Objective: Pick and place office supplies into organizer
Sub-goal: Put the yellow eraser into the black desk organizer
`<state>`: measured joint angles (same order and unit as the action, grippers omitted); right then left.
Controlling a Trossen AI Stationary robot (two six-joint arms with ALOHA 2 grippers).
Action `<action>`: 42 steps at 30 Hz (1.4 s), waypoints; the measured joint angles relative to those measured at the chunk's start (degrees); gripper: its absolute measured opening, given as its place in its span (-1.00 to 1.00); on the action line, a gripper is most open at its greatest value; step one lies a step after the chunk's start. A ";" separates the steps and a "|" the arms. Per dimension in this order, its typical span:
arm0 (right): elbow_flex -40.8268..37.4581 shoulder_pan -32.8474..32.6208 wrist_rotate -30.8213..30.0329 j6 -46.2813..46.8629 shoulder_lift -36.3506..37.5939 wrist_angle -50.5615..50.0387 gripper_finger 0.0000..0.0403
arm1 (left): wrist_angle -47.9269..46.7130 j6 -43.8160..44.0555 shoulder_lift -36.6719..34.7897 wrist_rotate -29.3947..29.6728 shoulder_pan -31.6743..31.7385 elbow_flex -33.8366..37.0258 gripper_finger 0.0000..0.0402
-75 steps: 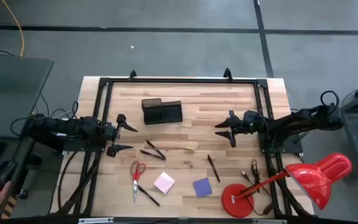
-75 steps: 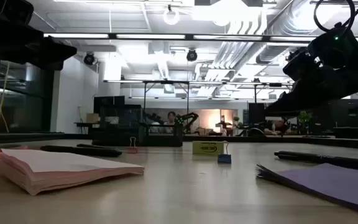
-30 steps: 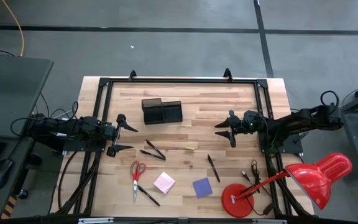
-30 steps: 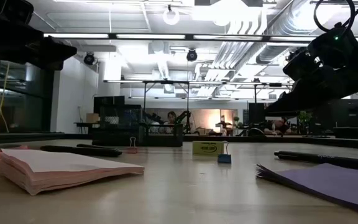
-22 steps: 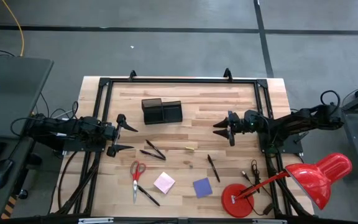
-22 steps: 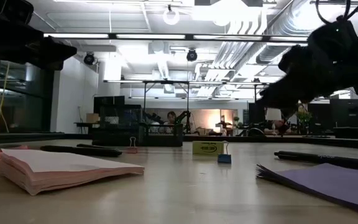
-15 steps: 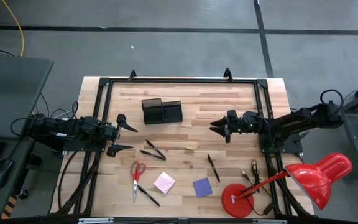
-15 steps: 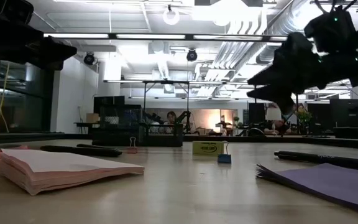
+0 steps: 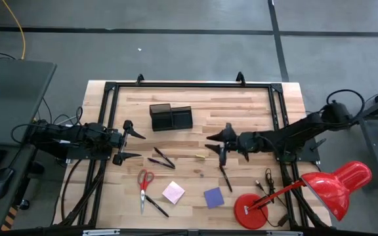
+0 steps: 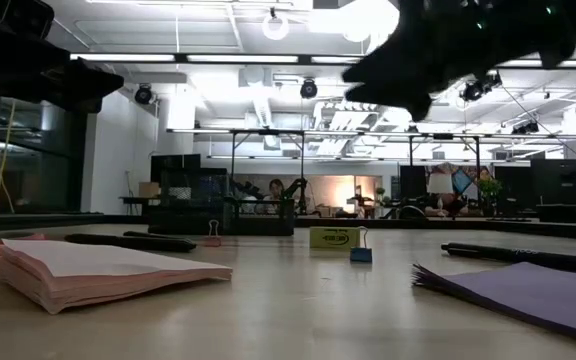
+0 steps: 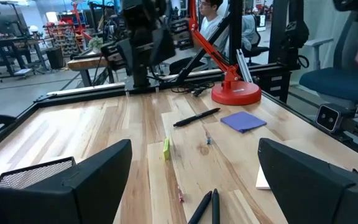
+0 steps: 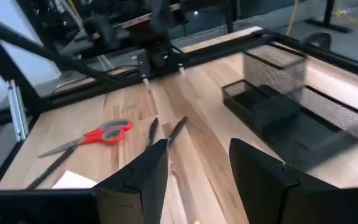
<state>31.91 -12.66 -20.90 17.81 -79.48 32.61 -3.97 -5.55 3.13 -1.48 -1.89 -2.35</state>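
Observation:
My right gripper will grab the middle of the small yellow strip (image 9: 200,156) between the crossed black pens and the single pen.
The black two-compartment organizer (image 9: 170,117) stands on the table's far-middle part. Red-handled scissors (image 9: 144,183), the pink pad (image 9: 173,192) and the purple pad (image 9: 214,196) lie flat near the near edge. Two crossed black pens (image 9: 161,159) lie left of centre, one pen (image 9: 225,176) right of centre, and another (image 9: 156,206) by the scissors. My right gripper (image 9: 216,145) hovers open above the table's middle, just beyond the single pen. In its wrist view (image 12: 197,180) it faces the scissors (image 12: 95,137) and the organizer (image 12: 278,99). My left gripper (image 9: 133,144) waits open at the left edge.
A big red desk lamp stands with its round base (image 9: 251,211) at the near right corner and its head (image 9: 340,183) off the table's right side. A small yellow block (image 9: 201,156) lies at the centre. Black frame rails (image 9: 189,85) run along the far and side edges.
My right gripper has reached from the right side toward the table's left, ending over the table's middle, close to the single pen. It has stayed open. My left arm has kept still and nothing on the table has moved.

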 joint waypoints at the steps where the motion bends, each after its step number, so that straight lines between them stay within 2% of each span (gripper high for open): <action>1: 1.63 -0.26 0.48 0.02 -1.64 -0.62 -0.18 | 0.00 0.01 -0.01 0.00 0.01 -0.01 0.67; 4: 5.77 -0.37 2.66 -1.51 -6.12 -1.15 -0.18 | 0.00 -0.01 0.00 0.00 0.02 -0.01 0.67; 8: 10.53 -0.11 2.73 -8.42 -12.65 -4.63 -0.20 | -0.02 -0.01 0.01 0.00 0.00 0.00 0.67; 12: 15.39 0.30 3.68 -7.33 -18.99 -4.25 -0.24 | -0.01 0.00 0.01 0.00 0.01 -0.02 0.67; 16: 19.80 0.76 7.65 -9.14 -23.79 -10.24 -0.26 | -0.04 -0.01 0.01 0.00 0.02 0.00 0.67; 22: 25.18 0.75 7.92 -8.33 -25.54 -24.07 -0.23 | 0.00 -0.01 0.01 0.00 0.02 -0.02 0.67; 28: 25.39 0.50 7.93 -3.47 -24.36 -33.30 -0.25 | 1.49 -0.06 0.00 1.50 0.02 -0.01 0.67; 34: 25.37 0.52 9.55 -0.05 -24.29 -39.10 -0.27 | 0.60 1.48 0.03 1.49 0.01 0.02 0.67; 42: 25.38 0.65 6.43 0.77 -24.29 -41.07 -0.25 | 0.04 2.64 0.03 1.50 0.02 0.02 0.67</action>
<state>57.29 -12.01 -14.47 18.57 -103.77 -8.46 -3.92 -2.91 3.16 0.03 -1.87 -2.33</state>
